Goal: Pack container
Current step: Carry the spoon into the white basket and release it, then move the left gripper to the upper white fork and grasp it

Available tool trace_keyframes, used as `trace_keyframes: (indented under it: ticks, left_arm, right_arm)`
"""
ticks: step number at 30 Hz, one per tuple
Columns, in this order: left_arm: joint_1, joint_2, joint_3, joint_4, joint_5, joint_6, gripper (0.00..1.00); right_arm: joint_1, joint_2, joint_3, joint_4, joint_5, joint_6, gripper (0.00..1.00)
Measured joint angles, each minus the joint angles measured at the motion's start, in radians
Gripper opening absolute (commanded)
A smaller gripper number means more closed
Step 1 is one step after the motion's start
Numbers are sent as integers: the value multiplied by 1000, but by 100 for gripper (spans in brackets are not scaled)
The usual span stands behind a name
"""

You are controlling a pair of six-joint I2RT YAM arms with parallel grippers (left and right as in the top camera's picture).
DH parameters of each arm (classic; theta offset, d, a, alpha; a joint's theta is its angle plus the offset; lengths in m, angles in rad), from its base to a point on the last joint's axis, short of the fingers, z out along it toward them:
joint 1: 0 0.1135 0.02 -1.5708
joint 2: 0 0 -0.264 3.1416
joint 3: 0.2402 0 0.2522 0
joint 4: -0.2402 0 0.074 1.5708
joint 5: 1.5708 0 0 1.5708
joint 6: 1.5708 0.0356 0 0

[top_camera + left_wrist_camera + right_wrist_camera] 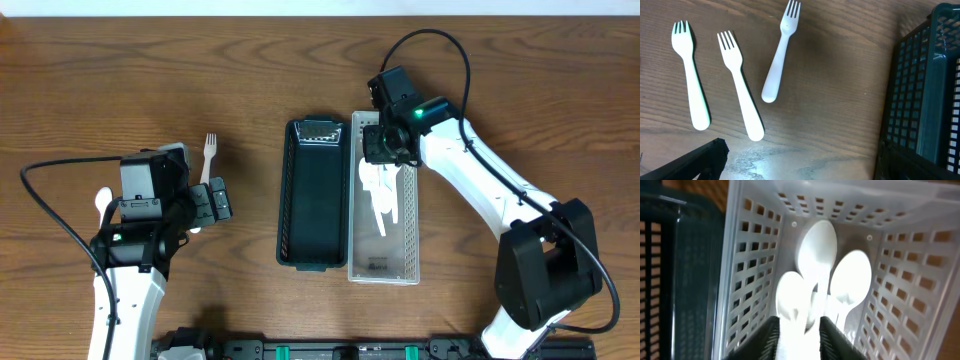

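Observation:
The white fork nearest the black basket is next for my left gripper, which should go to it and close on the fork's handle [207,164] [783,41] just below its head.
Three white forks [740,85] lie on the wooden table in the left wrist view; one fork [210,150] shows overhead. My left gripper [214,200] is open and empty just below the forks, with both black fingers [700,157] showing. My right gripper [385,145] hangs over the far end of the white basket [412,235], partly open and letting go of the handle of a white spoon [790,297] between its fingers [799,340]. Three more white spoons [816,245] lie inside the basket. The black basket [284,200] stands beside the white one.
The black basket's wall [920,100] is on the right of the left wrist view and on the left of the right wrist view [680,270]. Bare wooden table lies all round.

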Motion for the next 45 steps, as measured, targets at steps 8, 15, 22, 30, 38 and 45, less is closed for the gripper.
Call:
trace_keyframes:
  ticks: [8,15,22,30,38,45]
  left_arm:
    - [0,4,32,-60,0,0,98]
    - [0,121,382,-259,-8,5,98]
    - [0,406,686,-310,-31,56,98]
    - [0,753,700,-289,-35,152,98]
    - [4,959,700,-250,-34,203,98]
    - [35,1037,700,-215,-35,211,98]
  right_arm:
    - [-39,-56,86,-77,60,-46,46]
    - [-251,-310,187,-137,156,-60,53]
    - [-383,-413,195,-312,195,-61,55]
    - [-392,-388,100,-318,195,-61,56]
    - [-392,-388,69,-315,195,-61,56]
    - [-392,-388,69,-313,195,-61,56]
